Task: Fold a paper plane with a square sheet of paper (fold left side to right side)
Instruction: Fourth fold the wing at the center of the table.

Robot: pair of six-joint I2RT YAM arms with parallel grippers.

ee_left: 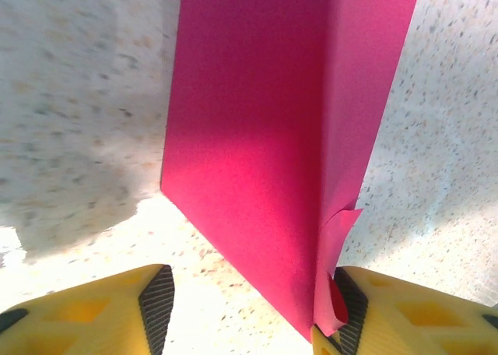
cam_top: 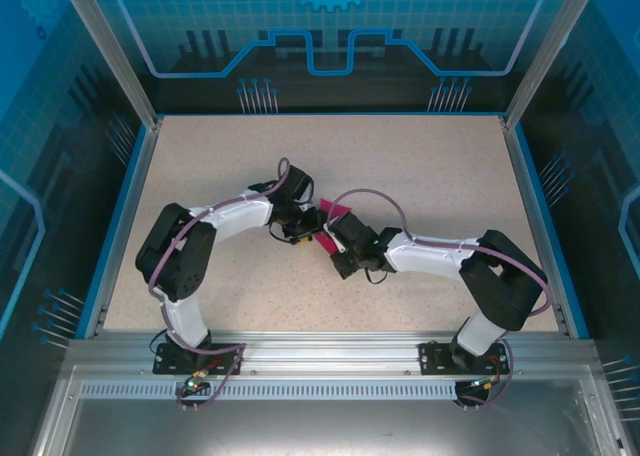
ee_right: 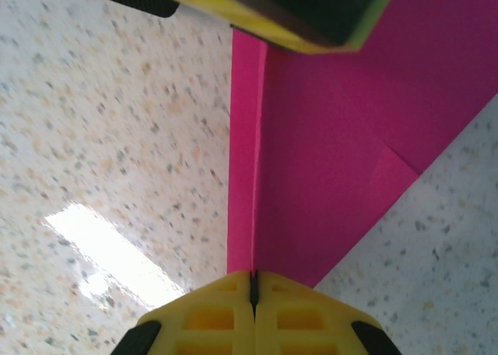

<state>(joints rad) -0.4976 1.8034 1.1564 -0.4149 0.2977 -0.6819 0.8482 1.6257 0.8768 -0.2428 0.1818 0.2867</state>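
The paper's curled corner catches on my left gripper's finger. So my left gripper needs to move off it and hold the paper (ee_left: pixel 247 272) down while my right gripper takes the paper's flap.
The square sheet of paper (cam_top: pixel 336 216), magenta-pink and folded into layers, hangs roughly flat above the table's middle between both grippers. In the left wrist view the paper (ee_left: pixel 264 121) tapers down to a curled corner. That corner rests against the right finger (ee_left: pixel 354 312) of my open left gripper (ee_left: pixel 250 293), and the left finger (ee_left: pixel 156 304) stands clear of it. My right gripper (ee_right: pixel 253 281) is shut on the paper's (ee_right: pixel 334 129) folded edge, with the left gripper's yellow finger (ee_right: pixel 257 16) above. Whether this is the paper plane's dart shape I cannot tell.
The speckled beige table (cam_top: pixel 420 166) is bordered by a blue rim (cam_top: pixel 120 226) and an aluminium frame (cam_top: pixel 330 351) at the near edge. Both arms reach inward and meet at the middle, the left gripper (cam_top: pixel 305 226) just left of the right gripper (cam_top: pixel 338 238).
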